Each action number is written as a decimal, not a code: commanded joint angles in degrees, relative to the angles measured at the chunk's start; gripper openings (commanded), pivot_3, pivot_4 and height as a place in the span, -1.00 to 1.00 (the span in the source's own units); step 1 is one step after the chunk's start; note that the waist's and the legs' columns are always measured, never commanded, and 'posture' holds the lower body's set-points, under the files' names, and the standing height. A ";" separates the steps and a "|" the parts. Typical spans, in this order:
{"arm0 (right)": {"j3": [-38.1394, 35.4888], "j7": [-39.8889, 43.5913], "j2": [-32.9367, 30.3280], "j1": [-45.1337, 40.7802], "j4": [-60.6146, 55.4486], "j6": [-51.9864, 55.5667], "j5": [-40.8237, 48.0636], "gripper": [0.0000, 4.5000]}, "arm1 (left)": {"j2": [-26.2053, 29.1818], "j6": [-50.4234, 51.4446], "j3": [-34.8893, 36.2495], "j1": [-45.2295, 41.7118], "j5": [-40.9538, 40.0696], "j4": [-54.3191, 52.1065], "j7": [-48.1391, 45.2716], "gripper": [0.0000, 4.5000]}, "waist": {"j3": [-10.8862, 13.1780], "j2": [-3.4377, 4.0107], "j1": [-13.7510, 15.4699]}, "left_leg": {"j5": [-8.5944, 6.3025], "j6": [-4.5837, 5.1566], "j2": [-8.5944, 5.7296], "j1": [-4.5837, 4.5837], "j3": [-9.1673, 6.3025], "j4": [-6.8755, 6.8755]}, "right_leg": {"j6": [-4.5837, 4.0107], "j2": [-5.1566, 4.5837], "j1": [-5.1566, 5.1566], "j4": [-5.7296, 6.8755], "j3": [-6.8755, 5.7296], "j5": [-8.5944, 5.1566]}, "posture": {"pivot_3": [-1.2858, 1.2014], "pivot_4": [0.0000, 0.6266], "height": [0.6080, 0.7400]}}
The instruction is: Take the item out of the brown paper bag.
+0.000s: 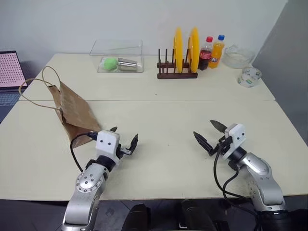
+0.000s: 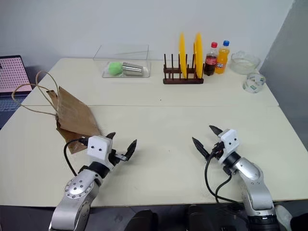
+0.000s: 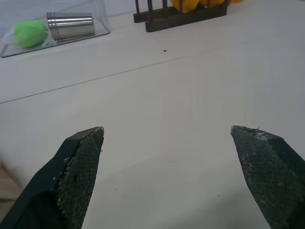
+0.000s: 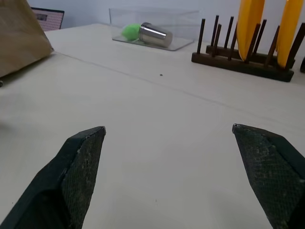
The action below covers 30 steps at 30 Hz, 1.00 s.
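Observation:
The brown paper bag is next: next my left gripper goes to it and closes on its cord handle [image 1: 42, 105] that loops toward the laptop.
The brown paper bag [image 1: 74, 111] stands upright on the left side of the cream table, its cord handles [image 1: 41, 86] looping toward the far left. What it holds is hidden inside. My left gripper [image 1: 124, 136] hovers open just right of the bag's near corner, nothing between its fingers. My right gripper [image 1: 208, 134] stands open over the near right of the table, far from the bag, and empty. The bag's corner [image 4: 21, 36] also appears in the right wrist view.
At the back stand a clear box [image 1: 118, 57] with a green ball and a metal cup, a wooden dish rack [image 1: 177, 72] with two yellow plates, two bottles [image 1: 211, 52], a glass bowl [image 1: 237, 56] and a tape roll [image 1: 250, 77]. A laptop [image 1: 9, 72] sits far left.

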 commanded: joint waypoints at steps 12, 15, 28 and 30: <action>4.74 14.83 -8.32 -22.60 -6.16 23.47 17.30 1.00 | -3.64 22.28 23.51 -2.43 -10.01 -23.59 13.39 0.99 | 0.00 -0.03 0.03 | 0.00 0.00 0.00 -0.01 -0.08 0.03 | 0.00 0.02 0.01 0.04 -0.09 0.00 | 0.03 -0.52 1.00; 5.29 17.98 -9.92 -25.65 -5.68 26.47 19.59 1.00 | 0.73 28.77 29.33 -6.75 -14.05 -23.42 12.73 0.99 | 0.00 -0.05 0.08 | 0.00 0.00 0.00 0.00 -0.13 0.03 | 0.00 0.04 0.03 0.03 -0.13 0.00 | 0.03 -0.52 1.00; 9.70 26.88 -14.32 -38.66 -2.52 31.88 19.38 1.00 | 9.97 51.50 35.73 -31.45 -18.08 -3.62 17.28 0.99 | 0.03 -0.11 -0.03 | 0.01 -0.02 -0.03 -0.03 -0.17 0.06 | -0.01 0.01 0.01 0.07 -0.14 0.02 | 0.03 -0.52 1.00; 9.87 27.27 -14.45 -40.50 -2.02 33.01 19.47 1.00 | 10.52 51.86 34.79 -32.79 -17.70 -1.42 17.02 0.99 | 0.03 -0.11 -0.03 | 0.01 -0.03 -0.03 -0.03 -0.15 0.05 | -0.06 0.00 0.00 0.09 -0.10 0.05 | 0.03 -0.52 1.00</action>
